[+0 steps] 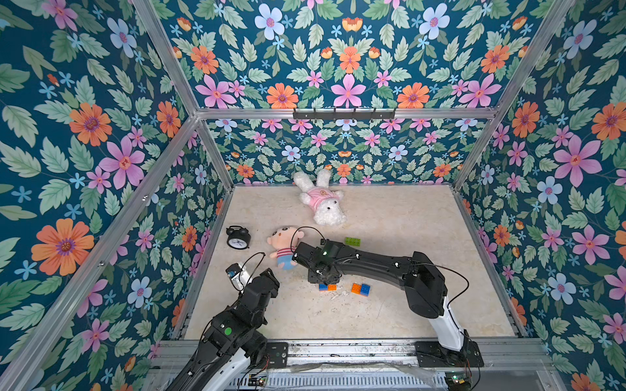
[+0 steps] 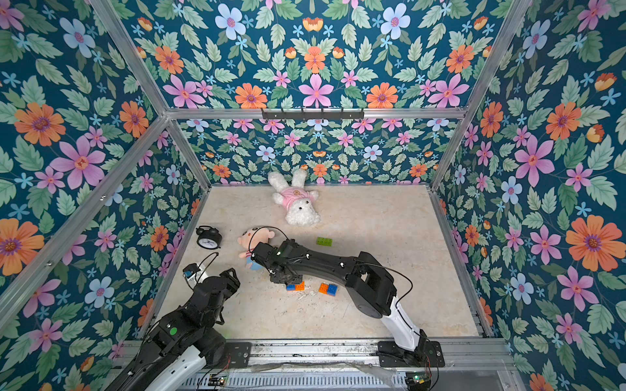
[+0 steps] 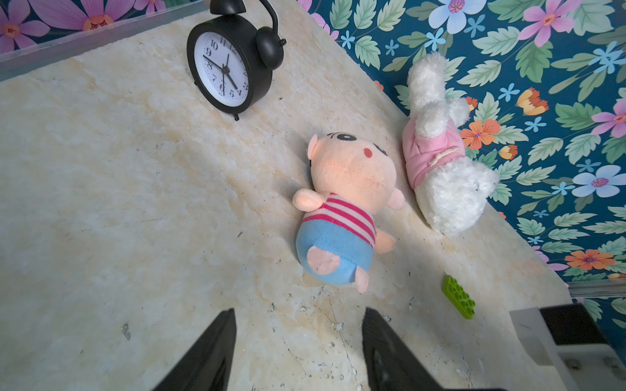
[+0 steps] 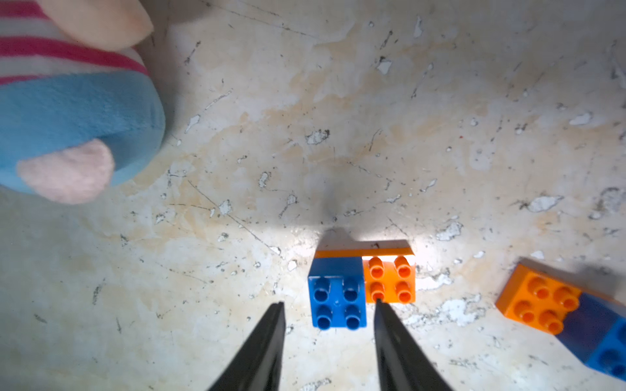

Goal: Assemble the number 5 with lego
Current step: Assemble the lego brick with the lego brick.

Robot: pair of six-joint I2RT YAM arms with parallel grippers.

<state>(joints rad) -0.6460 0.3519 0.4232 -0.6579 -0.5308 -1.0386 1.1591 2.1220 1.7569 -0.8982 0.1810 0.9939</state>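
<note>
My right gripper is in line with the blue brick, and the orange brick's open half sticks out under its finger. I need to turn and grip that orange half (image 2: 300,285).
A blue square brick (image 4: 337,298) sits pressed onto one half of an orange oblong brick (image 4: 389,282), and this pair shows in both top views (image 1: 327,287) (image 2: 295,286). My right gripper (image 4: 328,303) hangs open just above it; its fingertips straddle the blue brick's near edge and hold nothing. A second orange brick (image 4: 538,304) joined to a blue brick (image 4: 603,345) lies close by, to the right (image 1: 360,289). The lime-green brick (image 1: 352,241) (image 3: 458,297) lies alone farther back. My left gripper (image 3: 298,313) is open and empty over bare table at the front left (image 1: 271,275).
A striped-shirt plush doll (image 1: 283,248) lies just left of my right gripper. A black alarm clock (image 1: 238,237) stands near the left wall. A white plush in pink (image 1: 321,199) lies at the back. Floral walls enclose the marble table (image 1: 406,304).
</note>
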